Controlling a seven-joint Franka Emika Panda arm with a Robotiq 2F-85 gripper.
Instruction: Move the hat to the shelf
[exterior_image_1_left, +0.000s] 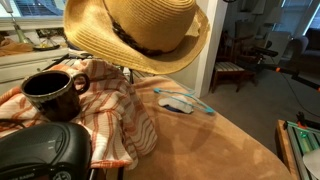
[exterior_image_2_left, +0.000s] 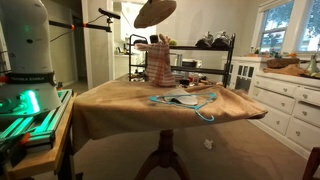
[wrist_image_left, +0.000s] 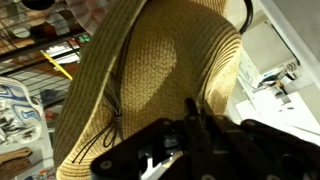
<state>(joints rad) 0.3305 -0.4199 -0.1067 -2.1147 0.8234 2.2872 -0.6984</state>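
Note:
I need to carry the straw hat, which hangs in the air above the table, farther outward and lower it by the orange checked cloth (exterior_image_1_left: 62, 90); it's too early to let go.
The tan straw hat (exterior_image_1_left: 135, 30) with a dark braided band hangs in the air above the table in both exterior views (exterior_image_2_left: 155, 12). In the wrist view the hat (wrist_image_left: 140, 70) fills much of the picture, seen from its outside, with the band showing. My gripper (wrist_image_left: 195, 108) is shut on the hat's crown and holds it up. In both exterior views the gripper (exterior_image_2_left: 137, 18) is out of frame above the hat. The black wire shelf (exterior_image_2_left: 205, 62) stands behind the table, below and to the right of the hat.
A dark mug (exterior_image_1_left: 52, 92) sits on an orange checked cloth (exterior_image_1_left: 110, 105), which also shows draped upright (exterior_image_2_left: 158, 62). A white face mask (exterior_image_1_left: 182, 102) lies on the brown-covered table (exterior_image_2_left: 120, 105). The robot base (exterior_image_2_left: 25, 50) and white cabinets (exterior_image_2_left: 290, 105) flank the table.

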